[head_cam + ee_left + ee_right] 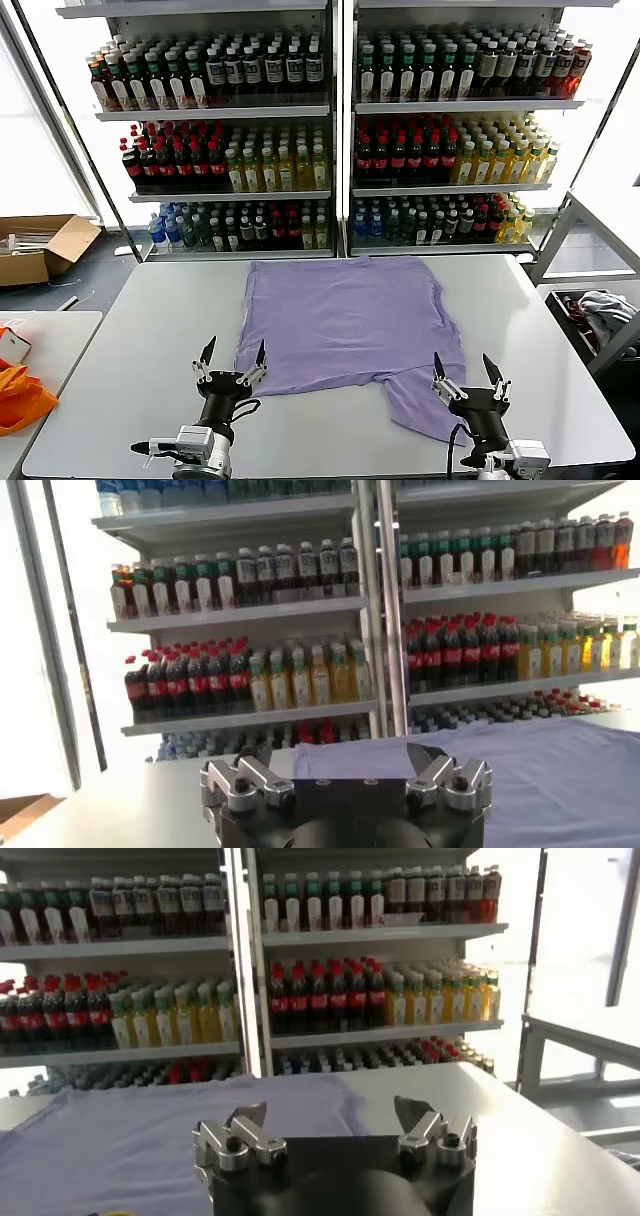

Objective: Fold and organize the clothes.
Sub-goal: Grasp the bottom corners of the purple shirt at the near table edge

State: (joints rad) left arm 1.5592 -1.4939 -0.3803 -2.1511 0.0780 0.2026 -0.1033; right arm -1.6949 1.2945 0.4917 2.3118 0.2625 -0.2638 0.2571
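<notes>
My left gripper will grab the near corner (254,391) of the lavender T-shirt, the corner away from the trailing sleeve.
A lavender T-shirt (345,320) lies spread flat in the middle of the white table (150,330), plain side up, with one sleeve trailing toward the front right. My left gripper (232,357) is open and empty, hovering at the shirt's front left corner. My right gripper (469,369) is open and empty, just right of the trailing sleeve. The shirt also shows in the left wrist view (540,770) beyond the open left gripper (340,763), and in the right wrist view (130,1138) beyond the open right gripper (330,1115).
Drink shelves (330,120) stand behind the table. A cardboard box (40,245) sits on the floor at the left. An orange bag (20,395) lies on a side table at the left. A bin with clothes (600,315) stands at the right.
</notes>
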